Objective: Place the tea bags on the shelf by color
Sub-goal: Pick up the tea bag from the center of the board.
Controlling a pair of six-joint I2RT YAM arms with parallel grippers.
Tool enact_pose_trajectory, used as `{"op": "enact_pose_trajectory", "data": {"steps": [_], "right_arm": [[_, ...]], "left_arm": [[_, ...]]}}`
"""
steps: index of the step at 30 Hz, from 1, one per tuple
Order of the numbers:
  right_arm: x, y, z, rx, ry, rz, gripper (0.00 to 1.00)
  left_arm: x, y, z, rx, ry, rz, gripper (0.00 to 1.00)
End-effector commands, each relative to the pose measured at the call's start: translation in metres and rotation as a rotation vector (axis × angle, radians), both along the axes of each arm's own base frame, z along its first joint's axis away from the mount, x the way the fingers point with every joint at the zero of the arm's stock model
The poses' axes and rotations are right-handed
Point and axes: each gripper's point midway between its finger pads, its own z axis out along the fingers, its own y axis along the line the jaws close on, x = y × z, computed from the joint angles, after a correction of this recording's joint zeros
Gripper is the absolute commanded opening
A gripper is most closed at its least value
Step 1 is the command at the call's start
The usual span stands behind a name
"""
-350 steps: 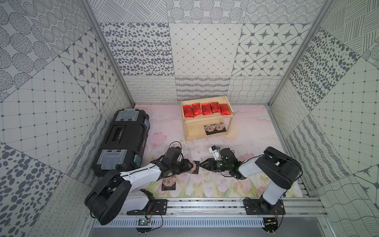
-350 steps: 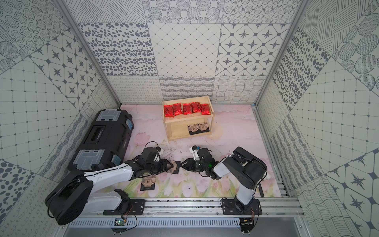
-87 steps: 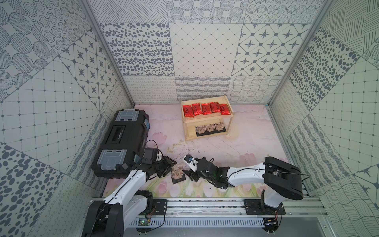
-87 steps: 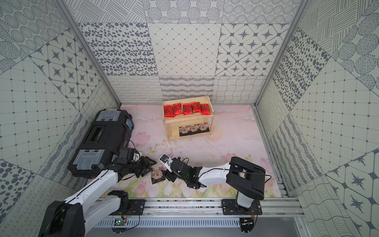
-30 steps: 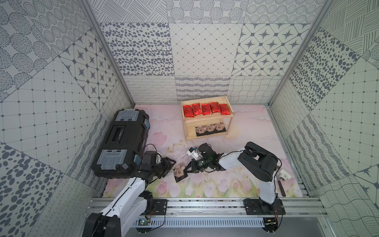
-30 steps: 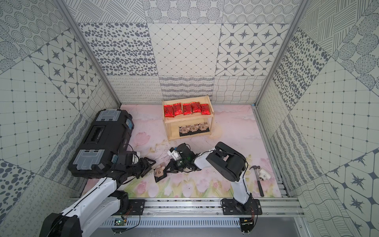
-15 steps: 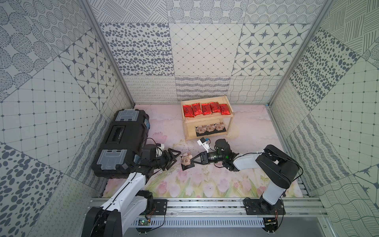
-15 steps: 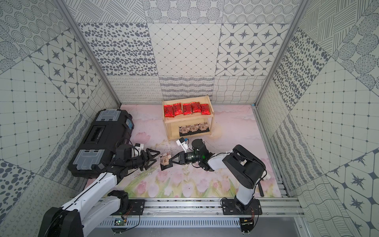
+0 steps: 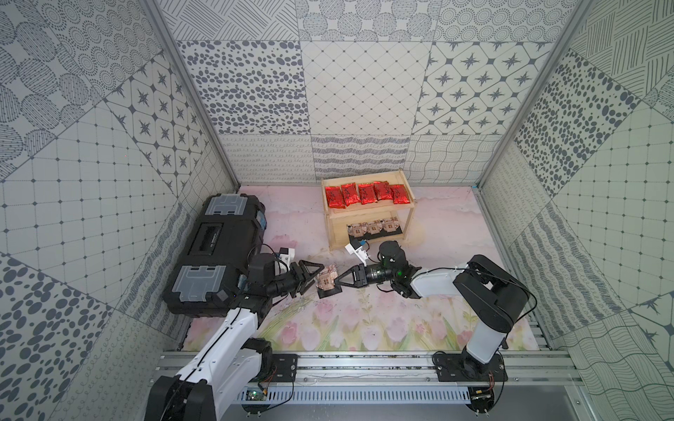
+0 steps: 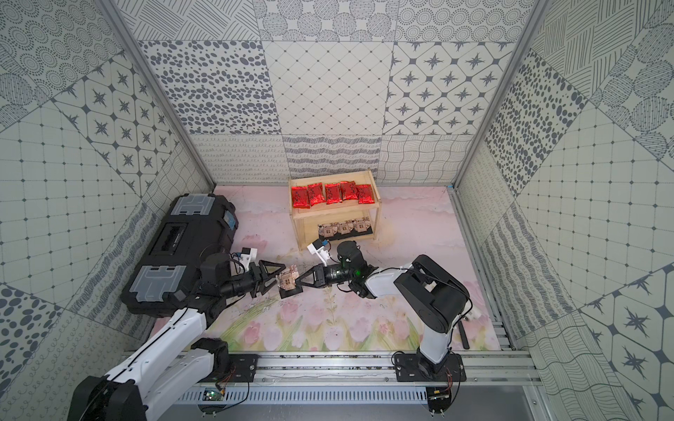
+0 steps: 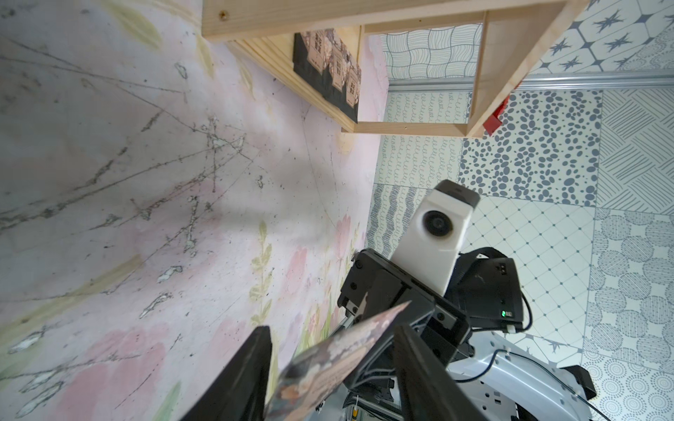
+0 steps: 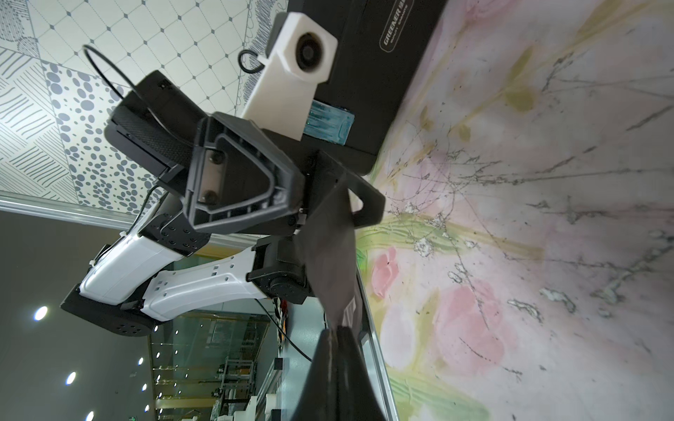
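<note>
My right gripper is holding the black tea bag by its side edge. Next, my left gripper turns it so that my right gripper can take its bottom end (image 9: 328,292).
A black tea bag (image 9: 326,280) with a beige house print hangs just above the mat in both top views. My right gripper (image 9: 337,286) is shut on its edge, seen as a dark sheet (image 12: 328,255) in the right wrist view. My left gripper (image 11: 335,364) is open, with the tea bag (image 11: 339,350) between its fingers (image 11: 255,371) and a gap on each side. The pale wooden shelf (image 9: 406,218) stands at the back. Several red tea bags (image 9: 364,193) lie on its top tier and three black ones (image 9: 374,227) on its lower tier.
A large black toolbox (image 9: 219,251) lies along the left wall, close behind my left arm. A hammer (image 10: 462,335) lies at the right by the right arm's base. The floral mat (image 9: 364,320) stretches in front of both grippers.
My right gripper has lifted the black tea bag and carried it away from the front edge. My left gripper has followed it and now stands with its open fingers on either side of the bag.
</note>
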Motion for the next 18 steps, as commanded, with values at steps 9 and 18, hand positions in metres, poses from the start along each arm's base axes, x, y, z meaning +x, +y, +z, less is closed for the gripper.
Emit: {"op": "enact_pose_trajectory", "data": {"steps": [9, 18], "right_arm": [[0.0044, 0.0021, -0.0008, -0.023, -0.022, 0.020, 0.00], [0.0080, -0.0029, 0.0021, -0.026, -0.028, 0.010, 0.00]], "left_arm": [[-0.0048, -0.0005, 0.0092, 0.026, -0.038, -0.028, 0.19], [-0.0059, 0.0032, 0.0053, 0.062, -0.033, -0.016, 0.00]]}}
